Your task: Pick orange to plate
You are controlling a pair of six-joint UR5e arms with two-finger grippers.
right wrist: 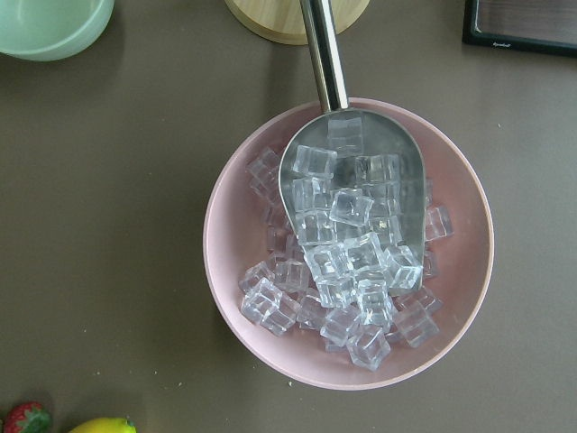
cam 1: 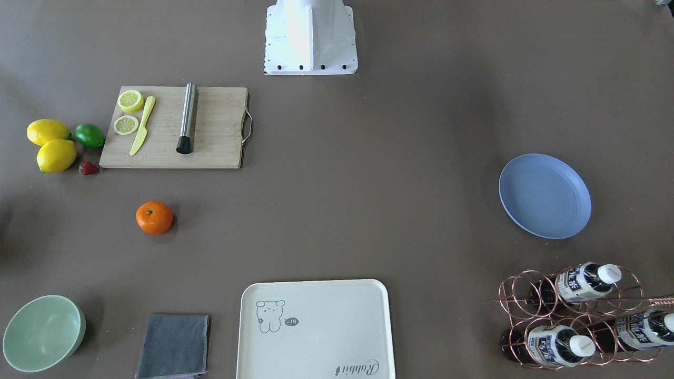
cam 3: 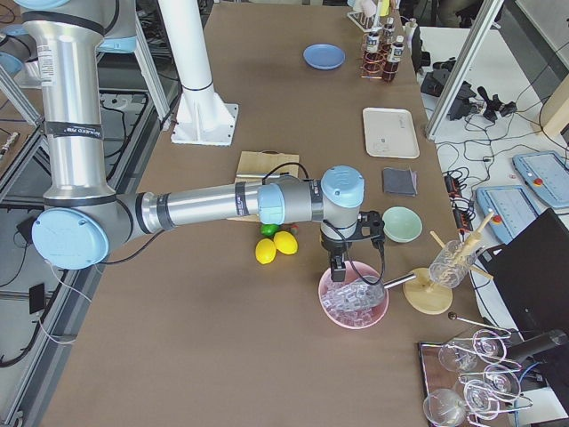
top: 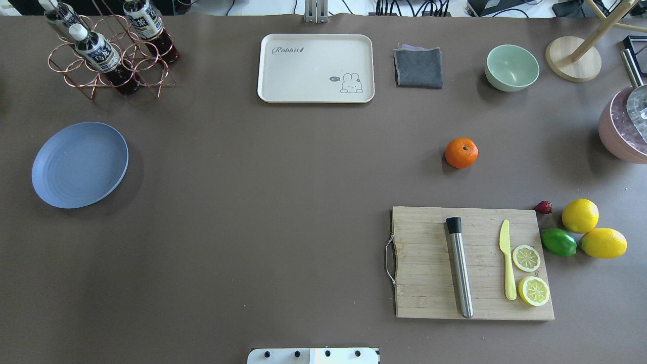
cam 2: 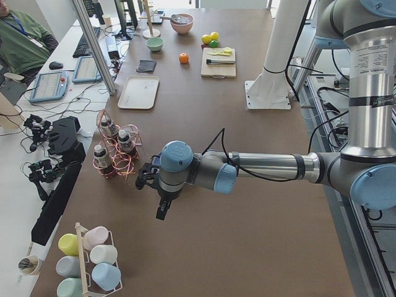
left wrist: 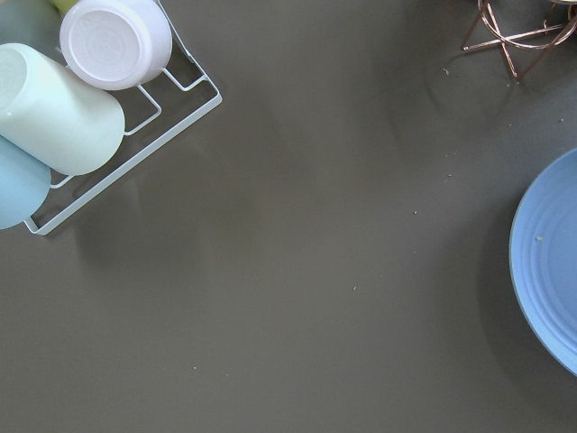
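Note:
I will next bring my left gripper over to the blue plate's rim [cam 1: 589, 192] [left wrist: 517, 289], on the side farthest away from the orange, and close it there.
The orange [cam 1: 154, 217] [top: 461, 152] rests alone on the brown table, on my right half, between the cutting board and the grey cloth; it also shows small and far in the exterior left view [cam 2: 184, 58]. The blue plate [cam 1: 545, 196] [top: 80, 164] [cam 3: 324, 56] lies bare on my left half, and its rim [left wrist: 545, 271] enters the left wrist view. My left gripper [cam 2: 162, 210] hangs over the table's left part, near the bottle rack. My right gripper [cam 3: 336, 267] hovers over a pink ice bowl. Whether either is open, I cannot tell.
A cutting board [top: 472, 263] carries a steel muddler, a yellow knife and lemon slices; lemons, a lime and a strawberry lie beside it. A cream tray [top: 316, 68], grey cloth [top: 418, 67], green bowl [top: 511, 67], copper bottle rack [top: 108, 50], ice bowl with scoop [right wrist: 347, 244] and cup rack [left wrist: 81, 99] ring the table.

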